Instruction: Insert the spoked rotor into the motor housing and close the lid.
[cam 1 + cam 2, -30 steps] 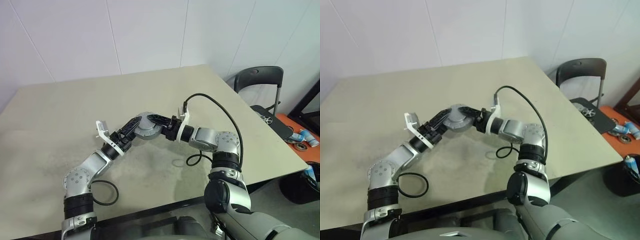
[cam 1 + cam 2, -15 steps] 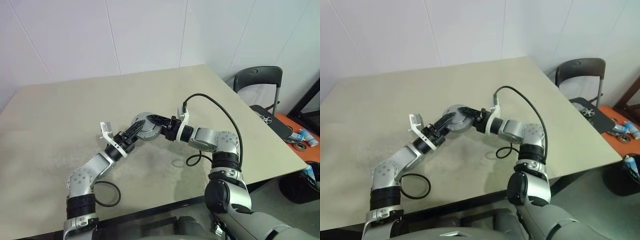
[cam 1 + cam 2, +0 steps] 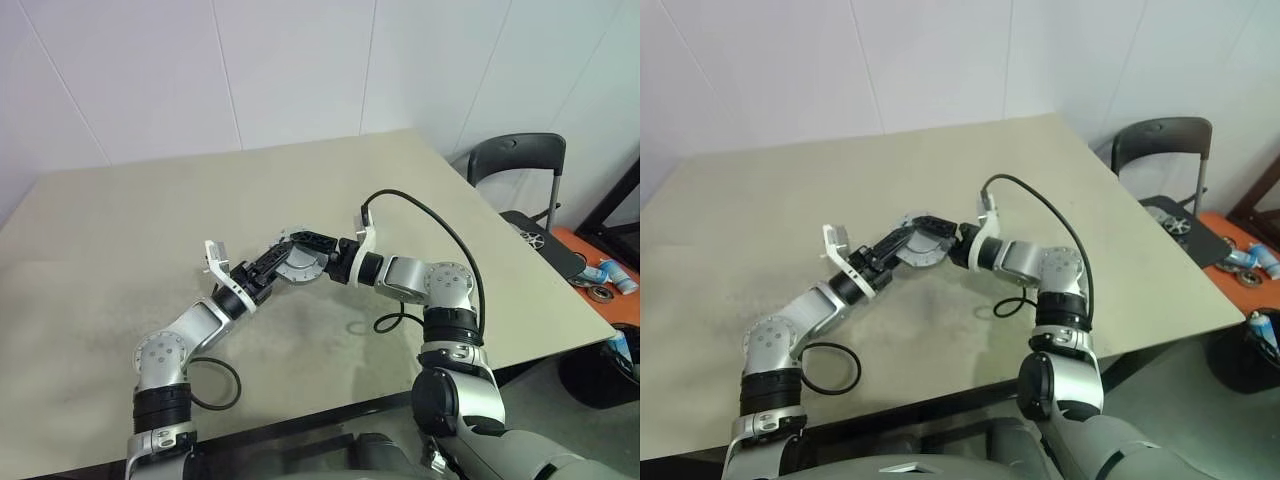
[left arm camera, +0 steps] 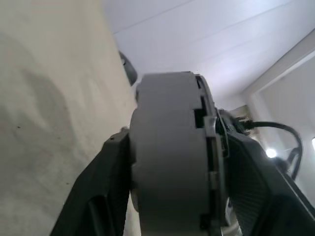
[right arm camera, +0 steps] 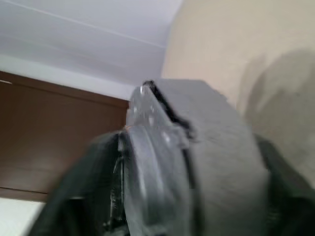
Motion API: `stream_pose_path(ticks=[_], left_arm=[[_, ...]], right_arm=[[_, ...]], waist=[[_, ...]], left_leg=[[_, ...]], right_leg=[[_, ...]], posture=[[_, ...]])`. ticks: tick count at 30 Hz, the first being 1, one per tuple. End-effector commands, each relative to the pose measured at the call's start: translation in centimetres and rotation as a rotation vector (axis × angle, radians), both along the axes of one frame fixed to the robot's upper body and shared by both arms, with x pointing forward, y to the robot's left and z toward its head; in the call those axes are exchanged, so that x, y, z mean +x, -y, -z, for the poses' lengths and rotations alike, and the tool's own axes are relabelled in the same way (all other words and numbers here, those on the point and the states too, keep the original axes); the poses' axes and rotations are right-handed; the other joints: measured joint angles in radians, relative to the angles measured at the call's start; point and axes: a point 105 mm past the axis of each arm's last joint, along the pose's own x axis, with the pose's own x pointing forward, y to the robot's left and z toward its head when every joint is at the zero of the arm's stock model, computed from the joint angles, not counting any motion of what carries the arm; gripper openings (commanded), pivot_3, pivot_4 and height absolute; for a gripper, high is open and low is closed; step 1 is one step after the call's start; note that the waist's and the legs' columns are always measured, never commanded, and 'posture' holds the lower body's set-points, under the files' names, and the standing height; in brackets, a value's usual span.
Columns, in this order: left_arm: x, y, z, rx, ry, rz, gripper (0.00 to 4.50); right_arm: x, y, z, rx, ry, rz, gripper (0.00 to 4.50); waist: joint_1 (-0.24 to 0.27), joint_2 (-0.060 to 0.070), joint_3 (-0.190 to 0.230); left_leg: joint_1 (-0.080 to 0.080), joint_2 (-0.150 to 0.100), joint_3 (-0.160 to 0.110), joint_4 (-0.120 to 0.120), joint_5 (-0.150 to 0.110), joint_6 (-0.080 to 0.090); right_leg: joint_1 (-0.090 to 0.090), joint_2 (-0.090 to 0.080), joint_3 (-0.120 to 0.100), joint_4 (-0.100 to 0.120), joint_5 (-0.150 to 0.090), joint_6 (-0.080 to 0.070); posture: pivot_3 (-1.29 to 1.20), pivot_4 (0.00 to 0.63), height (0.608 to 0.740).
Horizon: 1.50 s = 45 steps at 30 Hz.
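Observation:
Next, the left gripper releases the motor housing on the bare beige table [image 3: 161, 279] beyond its arm's round silver joint.
A round grey metal assembly hangs tilted, broad face up, just above the table's middle, between my two grippers. It is the motor housing [image 3: 298, 264] with the lid [image 5: 150, 162] pressed against one face; a seam runs between them. The housing's thick rim [image 4: 167, 157] shows edge-on in the left wrist view. My left gripper [image 3: 280, 262] reaches in from the left, and its black fingers [image 4: 106, 177] are shut on the housing's flat faces. My right gripper [image 3: 312, 250] comes from the right, its fingers [image 3: 308, 238] spread around the assembly. The spoked rotor is on the black chair's seat.
A black cable loop [image 3: 215, 385] lies on the beige table [image 3: 120, 230] near the front left. A black cable [image 3: 440, 225] arches over my right arm. A black chair [image 3: 515, 160] stands beyond the table's right edge, with small parts [image 3: 605, 275] further right.
My left fingers have closed onto the housing. My right fingers have spread apart around it. The assembly sits slightly lower; both hands have kept their place.

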Motion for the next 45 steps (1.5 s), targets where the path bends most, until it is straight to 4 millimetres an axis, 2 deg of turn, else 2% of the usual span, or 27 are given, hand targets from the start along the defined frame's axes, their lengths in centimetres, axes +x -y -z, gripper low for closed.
stream_pose_path(ticks=[1,14,17,21,27,31,34,39,41,45], left_arm=[[0.6,0.4,-2.5,-0.015,0.089,0.008,2.64],[0.9,0.6,-2.9,0.004,0.112,0.013,2.64],[0.7,0.6,-2.8,0.006,0.118,0.016,2.32],[0.8,0.4,-2.5,0.013,0.106,0.01,2.32],[1.6,-0.7,-2.7,0.019,0.116,-0.037,2.32],[1.9,-2.1,-3.0,0.03,0.13,-0.071,2.32],[2.2,-3.0,-3.3,0.038,0.141,-0.101,2.32],[2.8,-6.5,-5.7,0.032,0.205,-0.214,2.32],[2.7,-7.9,-6.5,0.045,0.224,-0.257,2.32],[2.3,-11.4,-7.1,0.125,0.228,-0.385,2.32]], right_arm=[[0.2,-0.5,-1.4,0.056,0.013,-0.021,3.91],[0.6,-0.1,-1.4,0.041,0.017,0.007,3.91],[0.6,-0.1,-1.4,0.041,0.018,0.01,3.95],[0.8,0.1,-1.5,0.044,0.019,0.017,3.95],[2.1,1.4,-3.8,0.144,0.048,0.079,3.95],[2.8,3.4,-6.2,0.209,0.117,0.106,3.95],[3.4,4.9,-6.7,0.217,0.132,0.142,3.95],[4.4,6.9,-5.0,0.162,0.099,0.223,3.95],[4.3,6.9,-4.4,0.148,0.086,0.223,3.95],[3.8,5.5,-3.6,0.131,0.074,0.181,3.95]], waist=[[0.0,0.0,0.0],[0.0,0.0,0.0],[0.0,0.0,0.0],[0.0,0.0,0.0],[0.0,0.0,0.0],[0.0,0.0,0.0],[-0.001,0.0,0.0],[-0.002,0.0,0.0],[-0.002,-0.001,0.0],[-0.001,-0.001,0.0]], left_leg=[[0.0,0.0,0.0,0.0,0.0,0.0],[0.004,0.0,0.0,0.0,0.0,0.0],[0.005,0.0,0.0,0.0,0.0,0.0],[0.006,0.0,0.0,0.0,0.0,0.0],[0.006,0.0,0.0,0.0,0.0,0.0],[0.006,0.0,0.0,0.0,0.0,0.0],[0.006,0.0,0.0,-0.001,0.0,0.0],[0.006,0.0,0.0,-0.001,0.0,0.0],[0.006,0.001,0.0,-0.001,0.0,0.0],[0.006,0.001,0.0,-0.001,0.0,0.0]], right_leg=[[0.0,0.0,0.0,0.0,0.0,0.0],[0.003,0.0,0.0,0.0,0.0,0.0],[0.005,0.0,0.0,0.0,0.0,0.0],[0.005,0.0,0.0,0.0,0.0,0.0],[0.006,0.0,0.0,0.0,0.0,0.0],[0.006,0.0,0.0,-0.001,0.0,0.0],[0.006,0.0,0.0,-0.001,0.0,0.0],[0.006,0.001,0.0,-0.001,0.0,0.0],[0.006,0.001,0.0,-0.001,0.0,0.0],[0.006,0.001,0.0,-0.001,0.0,0.0]], posture=[[0.0,0.0,0.74],[0.0,0.0,0.74],[0.0,0.0,0.74],[0.0,0.0,0.74],[0.0,0.0,0.74],[0.0,0.0,0.74],[0.0,0.0,0.74],[0.0,0.0,0.74],[0.0,0.0,0.74],[0.0,0.0,0.74]])
